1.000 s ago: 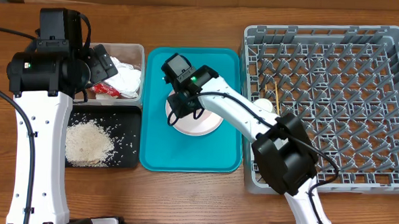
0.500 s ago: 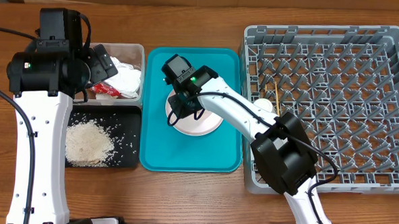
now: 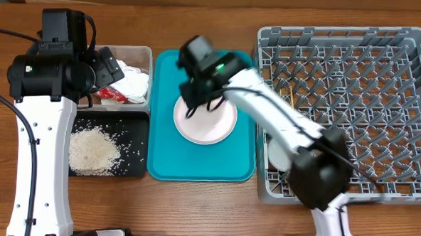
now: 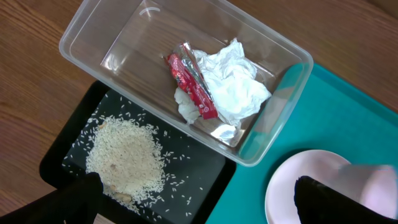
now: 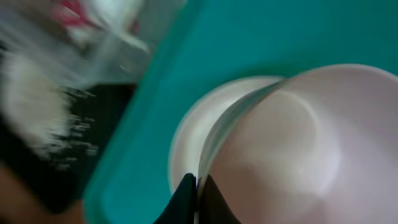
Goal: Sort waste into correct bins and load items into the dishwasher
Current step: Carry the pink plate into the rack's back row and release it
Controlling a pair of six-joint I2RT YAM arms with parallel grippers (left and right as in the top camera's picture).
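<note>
I should let go of the whitish bowl with my right gripper over the far end of the chopsticks in the grey dish rack [image 3: 292, 91].
My right gripper [image 5: 197, 183] is shut on the rim of a whitish bowl [image 5: 280, 149], which is tilted above the pale pink plate [image 5: 185, 140]. In the overhead view the right gripper [image 3: 196, 96] hangs over the plate's [image 3: 204, 125] far edge on the teal tray [image 3: 166, 159], and the arm is blurred. My left gripper [image 4: 196, 186] is open with nothing in it, above the clear tub [image 4: 93, 37]. White tissue [image 4: 233, 87] and a red wrapper [image 4: 193, 87] lie in that tub. Rice [image 4: 127, 155] is heaped in the black tray [image 4: 199, 168].
The grey dish rack [image 3: 413, 41] fills the right side, with thin chopsticks [image 3: 292, 100] near its left edge. The tub [image 3: 131, 54] and black tray [image 3: 135, 129] sit one behind the other left of the teal tray, under the left arm.
The right gripper has shut on the bowl's rim and lifted it off the plate, swinging toward the far side of the tray. The left arm has stayed still.
</note>
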